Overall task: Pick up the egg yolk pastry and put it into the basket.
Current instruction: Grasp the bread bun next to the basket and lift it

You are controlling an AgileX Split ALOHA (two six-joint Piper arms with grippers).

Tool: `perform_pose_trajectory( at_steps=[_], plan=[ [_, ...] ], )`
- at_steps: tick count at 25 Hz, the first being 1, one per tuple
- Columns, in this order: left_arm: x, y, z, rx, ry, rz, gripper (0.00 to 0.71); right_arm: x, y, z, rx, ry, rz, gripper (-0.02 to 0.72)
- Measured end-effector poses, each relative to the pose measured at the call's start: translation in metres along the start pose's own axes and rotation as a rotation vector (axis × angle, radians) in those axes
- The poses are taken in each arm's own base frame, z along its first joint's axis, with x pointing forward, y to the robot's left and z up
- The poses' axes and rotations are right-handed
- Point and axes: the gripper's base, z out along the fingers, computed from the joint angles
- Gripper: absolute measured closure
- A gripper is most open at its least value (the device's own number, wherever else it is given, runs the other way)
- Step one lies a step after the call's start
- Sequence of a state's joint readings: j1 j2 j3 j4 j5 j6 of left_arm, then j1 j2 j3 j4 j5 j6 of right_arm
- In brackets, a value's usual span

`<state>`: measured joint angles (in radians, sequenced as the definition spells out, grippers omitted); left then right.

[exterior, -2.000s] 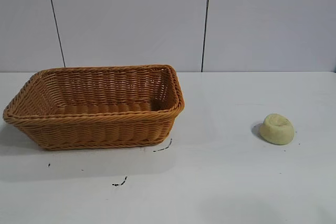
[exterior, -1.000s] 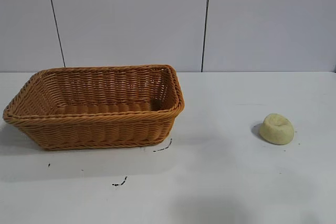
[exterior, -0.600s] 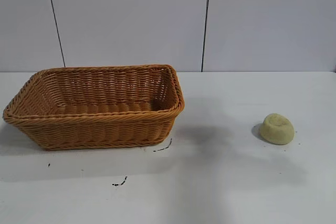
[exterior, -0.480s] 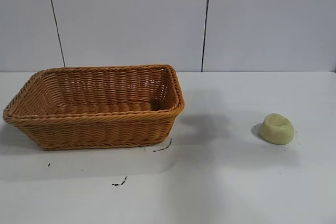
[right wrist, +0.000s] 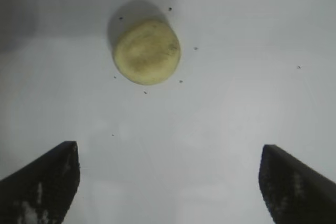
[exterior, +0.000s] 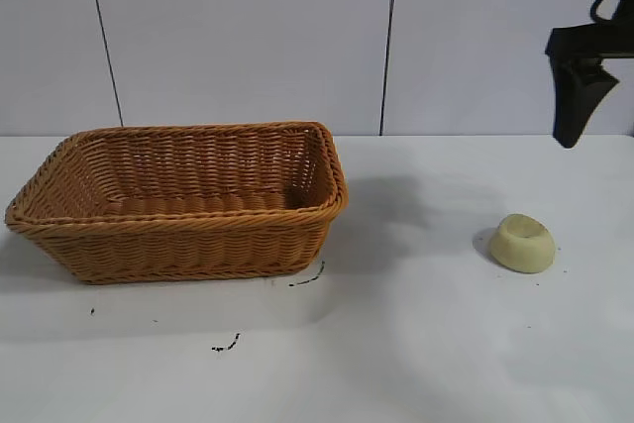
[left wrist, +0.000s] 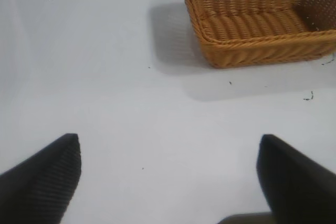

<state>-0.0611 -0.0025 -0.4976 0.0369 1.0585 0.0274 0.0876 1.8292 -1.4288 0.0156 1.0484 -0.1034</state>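
The fingers of my right gripper should close across the middle of the egg yolk pastry [exterior: 523,243] [right wrist: 147,52], one on the pastry's left side and one on its right side.
The egg yolk pastry [exterior: 523,243], a small pale yellow bun with a dimpled top, lies alone on the white table at the right. In the right wrist view the pastry [right wrist: 147,51] sits ahead of my right gripper [right wrist: 168,150], which is open and empty. From outside, the right gripper [exterior: 573,131] hangs high above the table, up and to the right of the pastry. The orange-brown wicker basket [exterior: 327,207] stands at the left with nothing visible inside. My left gripper [left wrist: 168,145] is open over bare table, with the basket [left wrist: 210,51] farther off.
The white table [exterior: 416,344] carries a few small dark marks [exterior: 226,347] in front of the basket. A grey panelled wall [exterior: 248,37] closes the back. Open table lies between basket and pastry.
The right gripper has come into the exterior view at the top right, and its shadow has shifted across the table. Basket and pastry have not moved.
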Motion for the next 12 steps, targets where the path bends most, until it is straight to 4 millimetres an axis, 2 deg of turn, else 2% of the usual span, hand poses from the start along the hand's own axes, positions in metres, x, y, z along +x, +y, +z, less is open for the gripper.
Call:
perform_pose_trajectory(
  at_steps=[7,12],
  plan=[
    [0.0,0.0,0.0,0.0,0.0,0.0,0.017,-0.008,0.003,0.039,-0.005,0.05,-0.014,0.038],
    [0.0,0.0,0.0,0.0,0.0,0.0,0.017,-0.014,0.003,0.076,-0.012,0.055,0.003,0.038]
  ],
)
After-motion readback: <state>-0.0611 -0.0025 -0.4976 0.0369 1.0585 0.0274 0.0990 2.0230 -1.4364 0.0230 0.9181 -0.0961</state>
